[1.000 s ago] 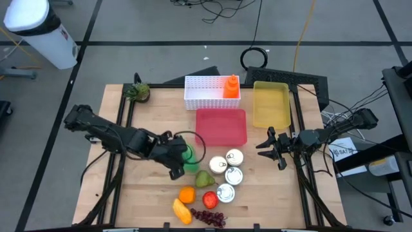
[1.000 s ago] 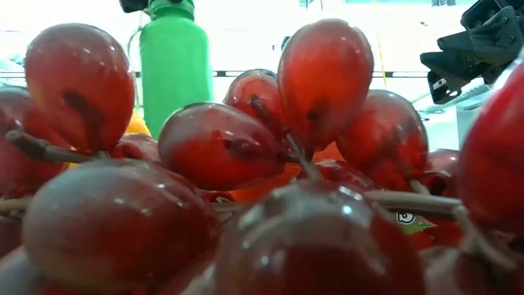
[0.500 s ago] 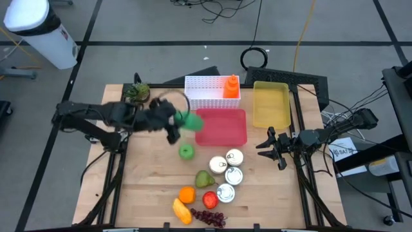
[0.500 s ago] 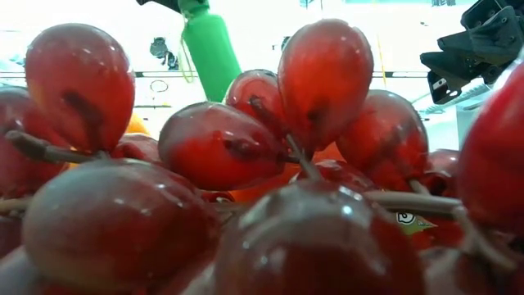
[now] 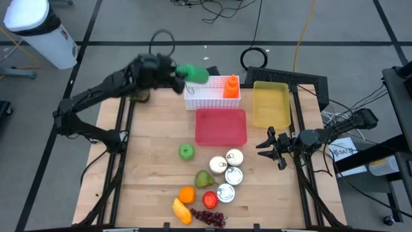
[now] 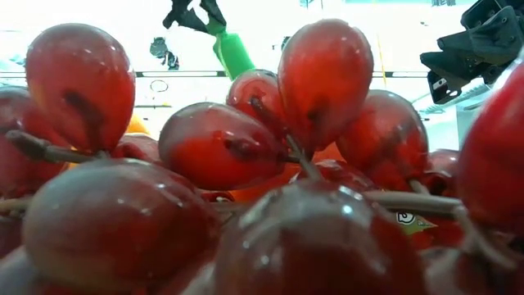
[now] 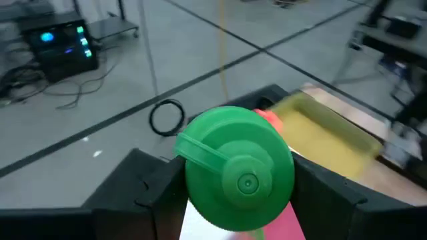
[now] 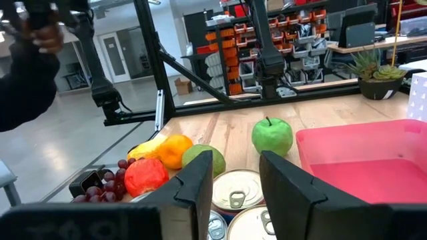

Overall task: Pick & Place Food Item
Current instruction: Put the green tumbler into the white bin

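Observation:
Next, my left gripper lets go of the green bottle in the white basket's empty end [image 5: 196, 92], next to the orange bottle.
A green bottle [image 5: 193, 73] with a green screw cap [image 7: 239, 170] is held in the air by my left gripper [image 5: 168, 69], above the far left corner of the white basket [image 5: 212, 96]. In the low view the green bottle [image 6: 233, 53] slants down from the left gripper [image 6: 192, 15]. My right gripper [image 5: 273, 147] waits open at the table's right side, level with the cans [image 5: 230, 166]. The right gripper's fingers [image 8: 200, 190] stand apart, pointing across the table at a green apple [image 8: 272, 136]. My left gripper is shut on the green bottle's cap end, pinched between the two fingers [image 7: 163, 197], one on each side just behind the cap. The cap faces back toward the wrist. The bottle is lifted clear and tilted, its body [image 6: 236, 56] slanting down and away from the fingers.
A pink tray [image 5: 221, 127] and a yellow tray [image 5: 270, 103] lie behind the food. An orange bottle [image 5: 230, 87] stands in the basket. Green apple [image 5: 186, 151], pear [image 5: 205, 179], orange [image 5: 187, 194], tomato [image 5: 210, 199] and grapes [image 5: 209, 218] fill the near middle. A small plant [image 5: 138, 94] is far left.
My left gripper has carried the green bottle up from the table's middle and toward the far edge, to above the basket. The bottle has tipped from upright to a strong slant. The green apple beside its old place now shows in full.

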You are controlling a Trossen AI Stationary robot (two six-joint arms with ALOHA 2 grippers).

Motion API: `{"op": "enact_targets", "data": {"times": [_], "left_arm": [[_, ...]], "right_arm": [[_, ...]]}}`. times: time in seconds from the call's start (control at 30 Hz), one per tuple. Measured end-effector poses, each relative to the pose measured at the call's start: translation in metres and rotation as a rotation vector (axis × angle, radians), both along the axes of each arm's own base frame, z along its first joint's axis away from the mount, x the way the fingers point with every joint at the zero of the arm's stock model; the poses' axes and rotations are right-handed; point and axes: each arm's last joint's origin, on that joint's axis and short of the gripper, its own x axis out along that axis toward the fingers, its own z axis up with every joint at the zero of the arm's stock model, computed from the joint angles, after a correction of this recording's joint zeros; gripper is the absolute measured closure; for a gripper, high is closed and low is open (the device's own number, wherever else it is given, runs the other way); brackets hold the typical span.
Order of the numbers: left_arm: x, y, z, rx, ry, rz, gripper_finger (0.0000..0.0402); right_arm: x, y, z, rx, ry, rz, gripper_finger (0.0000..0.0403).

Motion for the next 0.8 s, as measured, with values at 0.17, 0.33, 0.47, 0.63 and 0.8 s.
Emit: {"op": "enact_targets", "data": {"times": [0.17, 0.33, 0.47, 0.63, 0.8], "left_arm": [[0.008, 0.043, -0.009, -0.082, 0.072, 0.036, 0.0170], [0.034, 0.069, -0.032, -0.170, 0.195, -0.019, 0.0170], [0.051, 0.076, -0.051, -0.221, 0.318, -0.044, 0.0170], [0.063, 0.079, -0.068, -0.253, 0.390, -0.053, 0.0170], [0.071, 0.083, -0.084, -0.264, 0.457, -0.014, 0.0170]], "right_arm": [[0.000, 0.000, 0.000, 0.000, 0.000, 0.000, 0.0293], [0.000, 0.000, 0.000, 0.000, 0.000, 0.000, 0.0291], [0.000, 0.000, 0.000, 0.000, 0.000, 0.000, 0.0293], [0.000, 0.000, 0.000, 0.000, 0.000, 0.000, 0.0291], [0.000, 0.000, 0.000, 0.000, 0.000, 0.000, 0.0293]]}}
